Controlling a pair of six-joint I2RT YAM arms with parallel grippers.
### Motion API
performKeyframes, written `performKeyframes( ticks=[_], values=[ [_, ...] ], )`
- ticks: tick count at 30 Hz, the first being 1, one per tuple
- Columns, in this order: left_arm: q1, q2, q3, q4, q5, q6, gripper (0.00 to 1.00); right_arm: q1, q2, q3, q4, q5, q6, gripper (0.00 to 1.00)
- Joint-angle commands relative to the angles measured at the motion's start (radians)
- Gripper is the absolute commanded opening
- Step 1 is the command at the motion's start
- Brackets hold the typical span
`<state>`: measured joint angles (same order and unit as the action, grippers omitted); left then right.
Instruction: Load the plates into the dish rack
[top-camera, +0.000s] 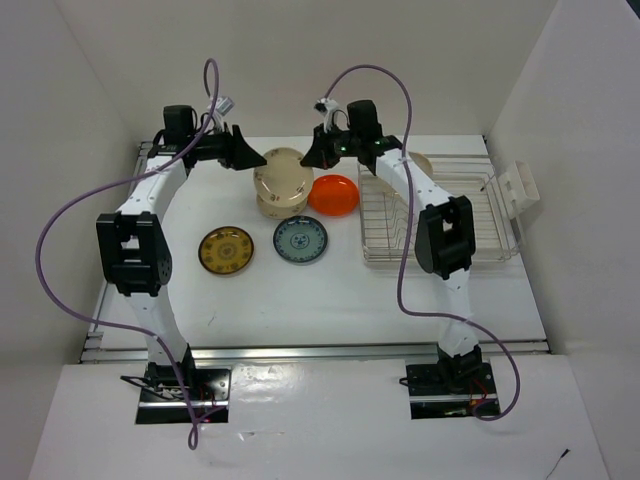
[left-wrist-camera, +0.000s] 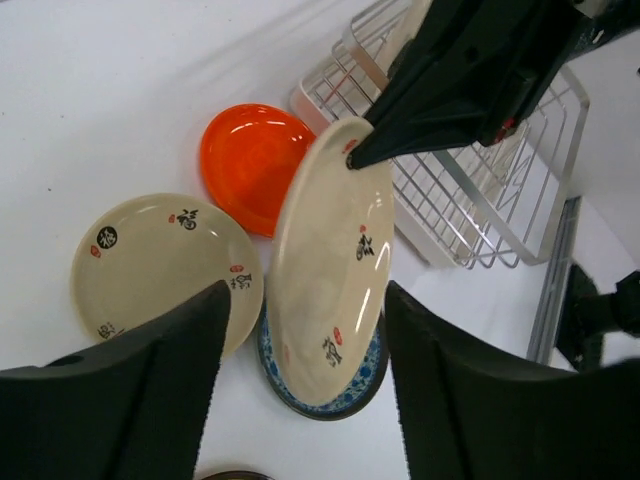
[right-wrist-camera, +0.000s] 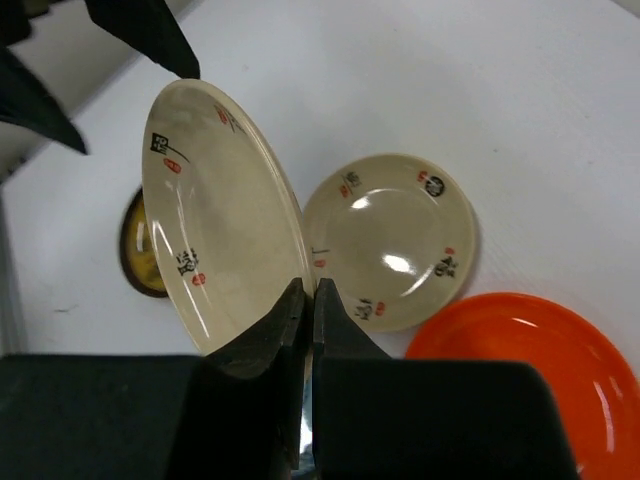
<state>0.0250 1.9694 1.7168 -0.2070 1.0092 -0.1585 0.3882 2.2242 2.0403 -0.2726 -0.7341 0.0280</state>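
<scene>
My right gripper is going to let go of its cream plate, now tilted on edge above the table, in front of the cream plate (top-camera: 403, 184) at the rack's far edge.
A cream plate (right-wrist-camera: 215, 220) stands tilted on its edge above the table, with my right gripper (right-wrist-camera: 312, 292) shut on its rim. My left gripper (left-wrist-camera: 307, 290) is open, and its fingers (left-wrist-camera: 150, 400) stand either side of that same cream plate (left-wrist-camera: 330, 270) without gripping it. A second cream plate (top-camera: 270, 205) lies flat beneath. The orange plate (top-camera: 333, 194), the blue-grey plate (top-camera: 300, 240) and the yellow-brown plate (top-camera: 226, 250) lie flat on the table. The silver wire dish rack (top-camera: 440, 225) stands at the right, with a cream plate (top-camera: 420, 162) at its far edge.
A small white slotted holder (top-camera: 520, 190) sits against the rack's right side. White walls close the table in at the back and on both sides. Purple cables (top-camera: 60, 220) loop over both arms.
</scene>
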Motion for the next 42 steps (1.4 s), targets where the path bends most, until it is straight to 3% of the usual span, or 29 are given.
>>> performKeyframes(
  ticks=[1,2,4,9,14,17,23,28,33,42],
  values=[
    [-0.011,-0.072,0.03,-0.04,0.034,0.069,0.74,0.012,-0.133,0.089,-0.056,0.12,-0.167,0.0],
    [-0.011,-0.072,0.03,-0.055,0.025,0.089,0.76,0.012,-0.158,0.103,-0.056,0.177,-0.234,0.0],
    [-0.011,-0.093,0.04,-0.091,0.013,0.105,1.0,0.012,-0.242,0.112,-0.056,0.241,-0.301,0.0],
    [-0.002,-0.141,0.03,-0.109,-0.041,0.125,1.0,0.003,-0.473,-0.059,0.05,0.402,-0.621,0.0],
    [0.055,-0.164,-0.04,-0.048,-0.121,0.09,1.0,-0.04,-0.794,-0.453,0.139,0.348,-0.963,0.0],
    [0.098,-0.164,-0.066,-0.019,-0.13,0.063,1.0,-0.087,-0.906,-0.549,0.112,0.312,-1.059,0.0],
    [0.11,-0.11,-0.066,0.014,-0.149,0.016,1.0,-0.117,-0.959,-0.615,-0.089,0.461,-1.22,0.0],
    [0.11,-0.07,-0.057,0.081,-0.138,-0.052,1.0,-0.179,-1.003,-0.736,-0.036,0.473,-1.289,0.0],
    [0.11,-0.029,-0.066,0.116,-0.127,-0.084,1.0,-0.19,-0.942,-0.736,-0.057,0.473,-1.312,0.0],
    [0.11,0.028,-0.034,0.107,-0.127,-0.084,1.0,-0.241,-0.871,-0.749,0.064,0.495,-1.393,0.0]
  ],
)
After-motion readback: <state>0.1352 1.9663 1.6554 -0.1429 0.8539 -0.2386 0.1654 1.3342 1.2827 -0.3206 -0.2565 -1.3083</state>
